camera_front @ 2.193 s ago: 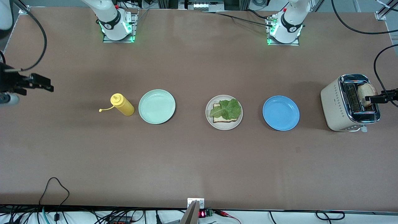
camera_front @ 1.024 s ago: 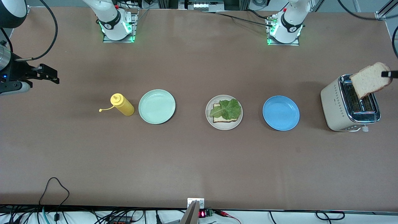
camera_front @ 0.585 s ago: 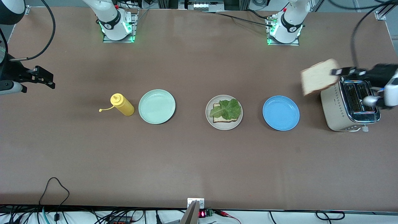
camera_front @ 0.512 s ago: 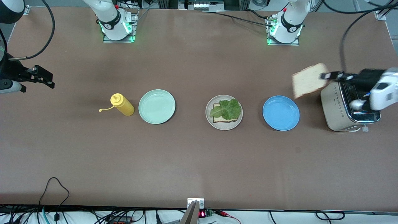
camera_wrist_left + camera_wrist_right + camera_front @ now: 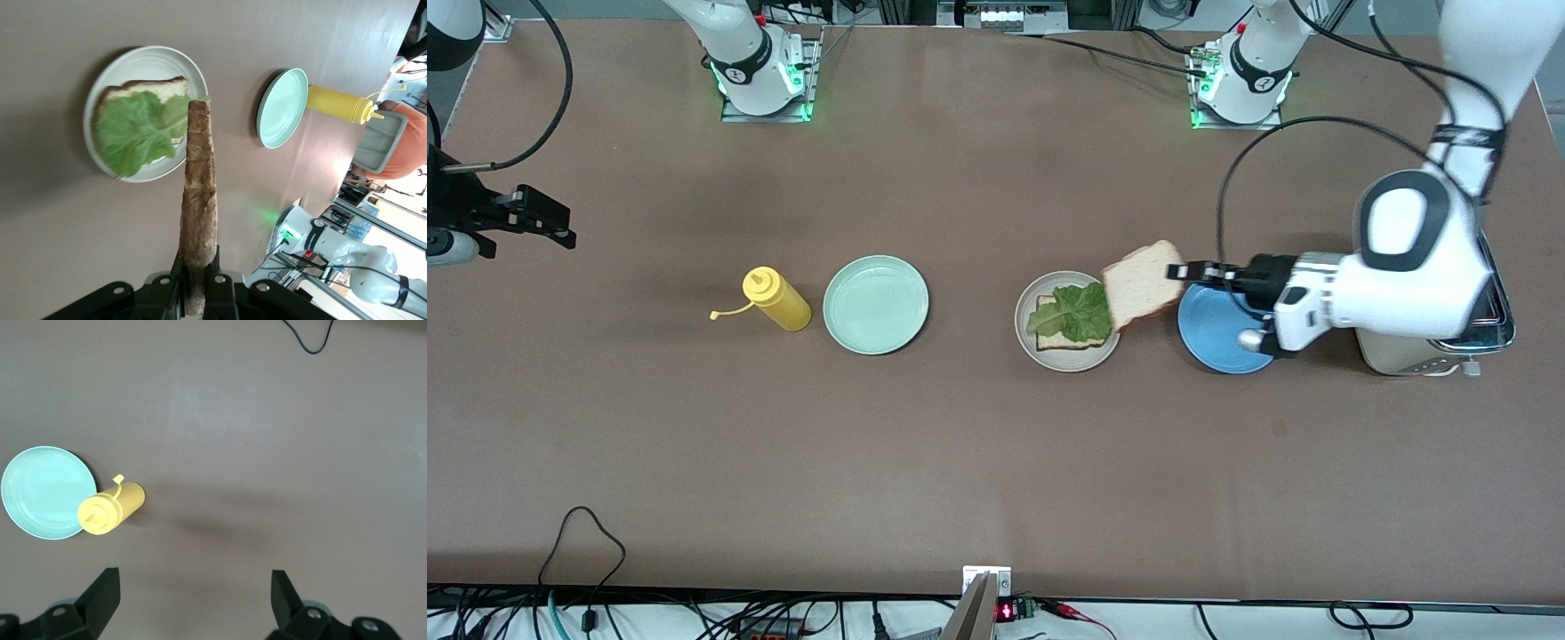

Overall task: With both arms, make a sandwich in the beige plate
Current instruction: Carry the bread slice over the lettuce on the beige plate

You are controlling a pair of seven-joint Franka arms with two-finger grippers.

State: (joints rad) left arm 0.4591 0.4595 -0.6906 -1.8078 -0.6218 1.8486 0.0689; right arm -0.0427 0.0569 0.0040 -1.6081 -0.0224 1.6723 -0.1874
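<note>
Next, my left gripper releases the second slice of bread on top of the green lettuce leaf [image 5: 1069, 322] [image 5: 139, 130] on the beige plate. The second slice is now held over the plate's edge.
The beige plate [image 5: 1040, 351] holds a bread slice [image 5: 1060, 340] with a green lettuce leaf [image 5: 1074, 311] on top; all three show in the left wrist view, the plate [image 5: 150, 60], the slice [image 5: 153, 87] and the leaf [image 5: 133, 127]. My left gripper [image 5: 1181, 270] is shut on a second bread slice [image 5: 1141, 284] and holds it in the air over the beige plate's edge toward the left arm's end. That slice shows edge-on in the left wrist view [image 5: 199, 200]. My right gripper [image 5: 560, 234] is open and empty, up at the right arm's end of the table.
A mint-green plate [image 5: 875, 304] and a yellow squeeze bottle [image 5: 776, 300] lie toward the right arm's end. A blue plate [image 5: 1209, 342] lies under the left wrist. A toaster [image 5: 1485, 342] stands at the left arm's end, partly hidden by the left arm.
My left gripper has lifted the bread slice out of the toaster and carried it past the blue plate to the beige plate's edge. The right gripper has barely moved.
</note>
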